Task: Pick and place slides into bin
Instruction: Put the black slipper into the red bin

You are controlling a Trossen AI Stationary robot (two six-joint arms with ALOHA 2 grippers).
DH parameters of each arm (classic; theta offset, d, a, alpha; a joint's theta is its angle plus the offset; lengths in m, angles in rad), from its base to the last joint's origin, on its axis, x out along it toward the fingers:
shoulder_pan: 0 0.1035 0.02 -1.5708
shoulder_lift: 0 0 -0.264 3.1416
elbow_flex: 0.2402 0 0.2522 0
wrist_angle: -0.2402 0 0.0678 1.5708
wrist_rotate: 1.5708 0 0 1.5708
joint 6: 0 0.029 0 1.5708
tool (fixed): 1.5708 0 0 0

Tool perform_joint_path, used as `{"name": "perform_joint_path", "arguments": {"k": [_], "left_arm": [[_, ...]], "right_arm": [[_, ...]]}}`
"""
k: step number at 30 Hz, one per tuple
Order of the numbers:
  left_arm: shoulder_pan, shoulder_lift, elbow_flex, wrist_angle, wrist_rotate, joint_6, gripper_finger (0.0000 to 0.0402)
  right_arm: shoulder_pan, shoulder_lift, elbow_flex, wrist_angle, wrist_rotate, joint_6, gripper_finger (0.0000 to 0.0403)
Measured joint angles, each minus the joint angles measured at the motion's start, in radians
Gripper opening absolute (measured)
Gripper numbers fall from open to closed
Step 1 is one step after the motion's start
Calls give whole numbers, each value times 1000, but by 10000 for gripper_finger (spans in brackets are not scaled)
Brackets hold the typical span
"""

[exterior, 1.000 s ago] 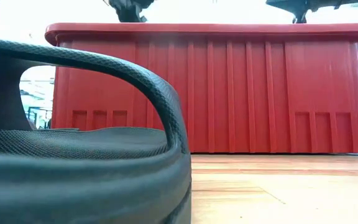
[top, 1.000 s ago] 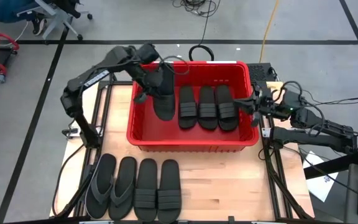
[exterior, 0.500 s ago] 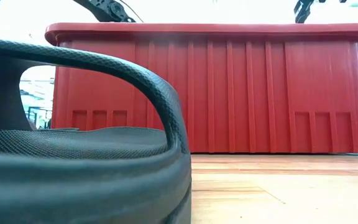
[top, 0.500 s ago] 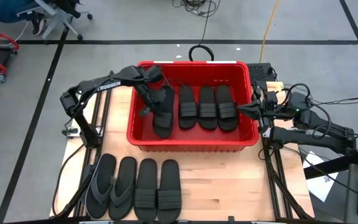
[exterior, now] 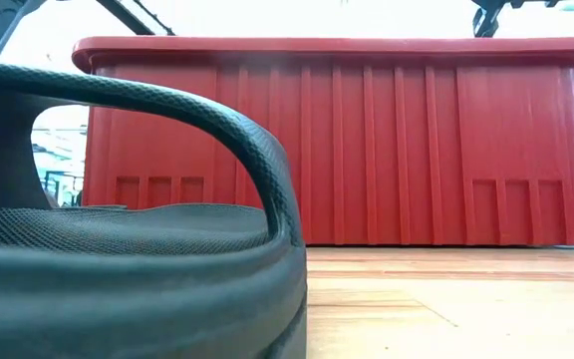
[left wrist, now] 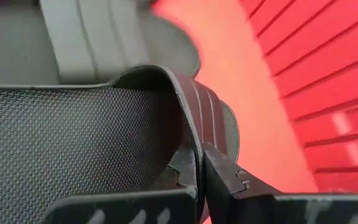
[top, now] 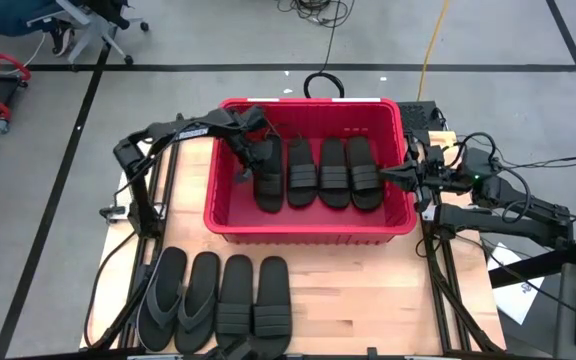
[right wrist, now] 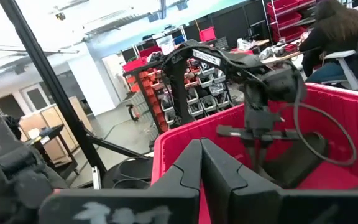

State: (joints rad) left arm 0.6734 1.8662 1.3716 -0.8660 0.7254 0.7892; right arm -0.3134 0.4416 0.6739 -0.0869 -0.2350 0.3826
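Next, my left gripper lets go of the black band slide on the bottom of the red bin, snug [top: 273, 170] against the nearest slide in the row.
The red bin [top: 230, 212] stands mid-table and holds three black band slides [top: 334, 172] side by side on its floor. A fourth band slide [top: 268, 185] is at their left, low in the bin, with my left gripper [left wrist: 201, 163] shut on it; in the high view my left gripper [top: 251, 160] reaches in over the bin's far left corner. Whether the sole touches the floor I cannot tell. My right gripper [top: 396, 176] hovers shut by the bin's right rim, holding nothing. Several more slides [top: 235, 305] lie on the table in front of the bin. My left gripper pinches the slide's ribbed band strap [left wrist: 190, 118] at its side, where it meets the sole. One finger [left wrist: 180, 177] is under the strap over the footbed, the other [left wrist: 225, 177] outside. The fingers slant down from the far left. The slide lies about level, footbed up.
In the low view a band slide [exterior: 128, 249] fills the near left, with the bin's front wall [exterior: 387, 150] behind it. Bare wood [top: 368, 290] is free at the table's near right. Beyond the table, shelving and a seated person [right wrist: 334, 37] show.
My left gripper has gone down into the bin and a little toward the near edge, still shut on the slide. The slide hung tilted above the bin's left part; now it sits low beside the three others, lined up with them.
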Motion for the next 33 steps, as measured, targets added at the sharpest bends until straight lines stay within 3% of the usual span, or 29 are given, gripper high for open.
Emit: {"name": "perform_joint_path", "arguments": {"k": [6, 28, 33], "left_arm": [[4, 67, 15, 17, -109, 37, 2], [46, 77, 27, 110, -96, -24, 2], [40, 77, 27, 107, -47, -42, 2]], "right_arm": [[0, 0, 0, 2, 2, 64, 0], [0, 2, 0, 7, 3, 41, 0], [0, 6, 0, 6, 2, 43, 0]]}}
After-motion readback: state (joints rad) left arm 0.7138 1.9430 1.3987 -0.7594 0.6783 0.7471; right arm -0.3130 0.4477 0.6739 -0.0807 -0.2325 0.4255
